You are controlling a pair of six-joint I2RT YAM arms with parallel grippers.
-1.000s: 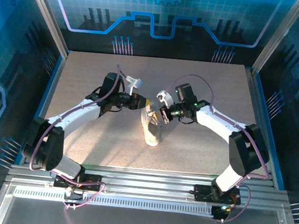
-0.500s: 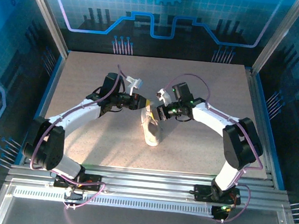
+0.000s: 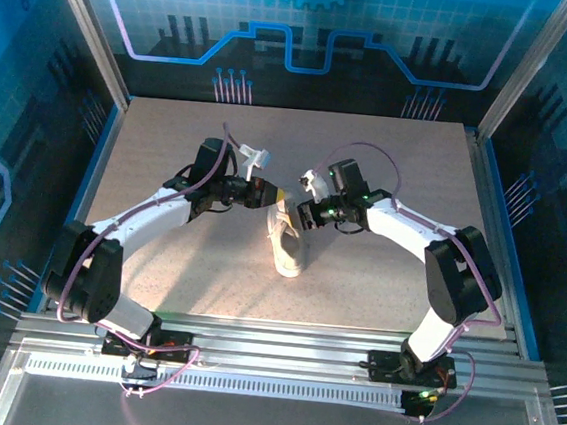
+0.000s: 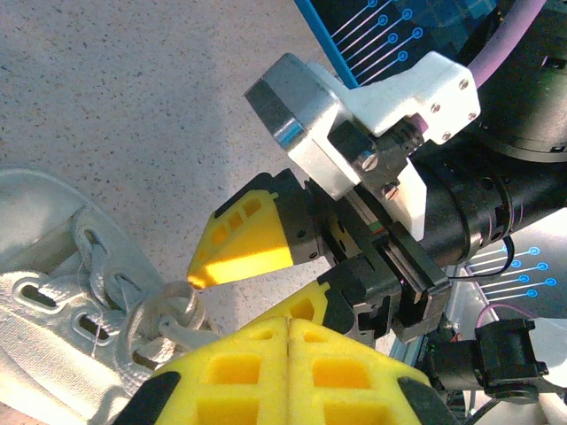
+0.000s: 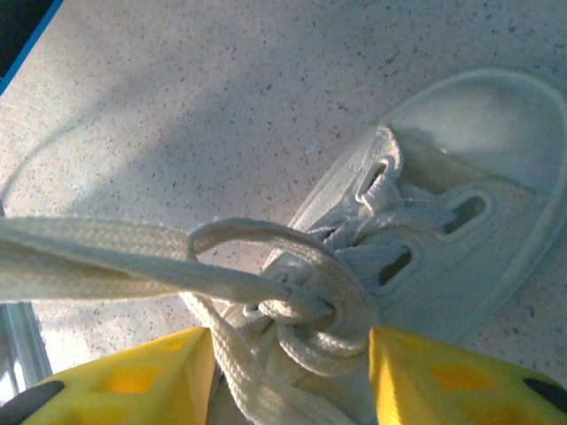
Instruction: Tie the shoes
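Note:
The lace loop is slack around the strands of lace that my left gripper holds tight, so I need to use my right gripper to pinch the loop's bend (image 5: 330,360) beside the knot and pull it.
The small white shoe (image 3: 288,253) lies in the middle of the table, toe toward the back wall. Its laces are wound into a knot (image 5: 310,310) above the eyelets, and two strands (image 5: 97,257) run taut off to the left. My left gripper (image 3: 273,195) hovers just behind the shoe. Its yellow pads (image 4: 266,372) are pressed together, and a lace end (image 4: 190,335) from the knot (image 4: 173,305) runs in at their tip. My right gripper (image 3: 298,217) faces it from the right and is open, with a yellow pad (image 5: 133,381) on each side of the knot and nothing pinched.
The speckled tabletop (image 3: 171,131) has free room all round the shoe. Blue walls and metal posts (image 3: 90,33) close in the back and sides. An aluminium rail (image 3: 280,358) with the arm bases runs along the near edge.
My right gripper has opened and let go of the lace it was pinching, staying close over the knot. The left gripper and the shoe have not moved.

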